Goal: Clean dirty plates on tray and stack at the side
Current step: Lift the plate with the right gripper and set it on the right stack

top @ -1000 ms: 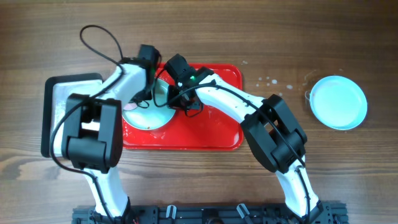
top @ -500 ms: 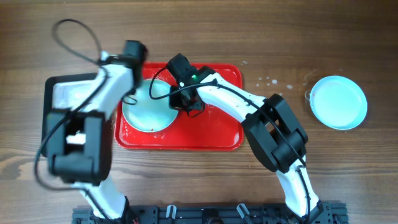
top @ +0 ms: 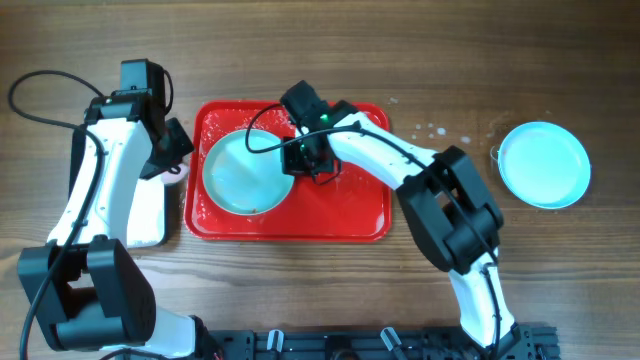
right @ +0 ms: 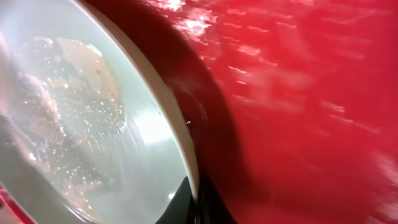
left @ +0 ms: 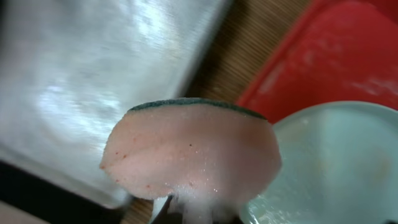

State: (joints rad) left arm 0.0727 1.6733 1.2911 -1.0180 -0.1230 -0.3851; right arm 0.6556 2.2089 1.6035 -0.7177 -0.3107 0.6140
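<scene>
My right gripper is going to set the pale turquoise plate down on top of the clean plate (top: 543, 178) on the table. The turquoise plate now lies on the red tray.
A pale turquoise plate (top: 240, 172) lies on the left half of the red tray (top: 340, 215), its inside wet with soapy brownish smears (right: 74, 124). My right gripper (top: 303, 160) is shut on this plate's right rim (right: 186, 168). My left gripper (top: 172, 152) is shut on a pink sponge with a green back (left: 193, 149), foam on its lower edge, held over the gap between the red tray and the smaller tray. The plate's rim shows at the lower right of the left wrist view (left: 329, 168). A second clean plate (top: 544, 165) lies on the table at the far right.
A smaller tray with a white inside (top: 150, 215) lies left of the red tray, mostly under my left arm; it shows in the left wrist view (left: 81, 81). Water drops (top: 432, 131) lie on the wood between the red tray and the far plate.
My left arm swung left, carrying the sponge off the plate to beyond the red tray's left edge. The plate's full face now shows. My right gripper stays on the rim.
</scene>
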